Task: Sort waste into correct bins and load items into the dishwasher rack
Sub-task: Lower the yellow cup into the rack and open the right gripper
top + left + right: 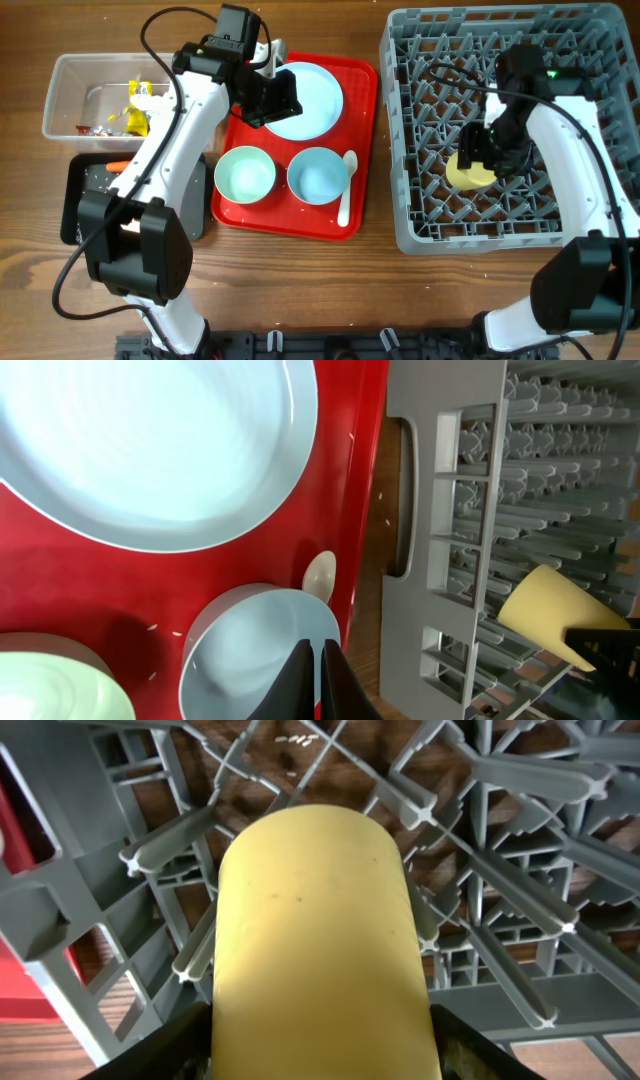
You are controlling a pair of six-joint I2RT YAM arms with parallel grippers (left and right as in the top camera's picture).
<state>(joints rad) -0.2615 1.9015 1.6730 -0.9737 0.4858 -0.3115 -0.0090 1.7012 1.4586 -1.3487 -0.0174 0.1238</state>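
My right gripper needs to release the small yellow cup among the grey rack's wires [460,171] [285,907], close to the side that faces the red tray.
My right gripper [478,160] is inside the grey dishwasher rack [420,230], shut on the small yellow cup [315,940]. Its fingers [165,1045] press both sides of the cup, which hangs just above the pegs. My left gripper [285,100] is shut and empty above the light blue plate [310,100]. In the left wrist view its fingertips [322,655] point toward one bowl [250,650]. A light green bowl, a light blue bowl [245,173] [318,174] and a white spoon [346,190] lie on the red tray. Yellow wrappers [135,110] lie in the clear tub [75,100]. An orange carrot [118,165] lies in the black tray [85,195].
The flat red serving tray [300,225] lies between the bins on the left and the rack on the right. A strip of bare wood table [385,150] separates tray and rack. My left arm crosses over the black tray and hides part of it.
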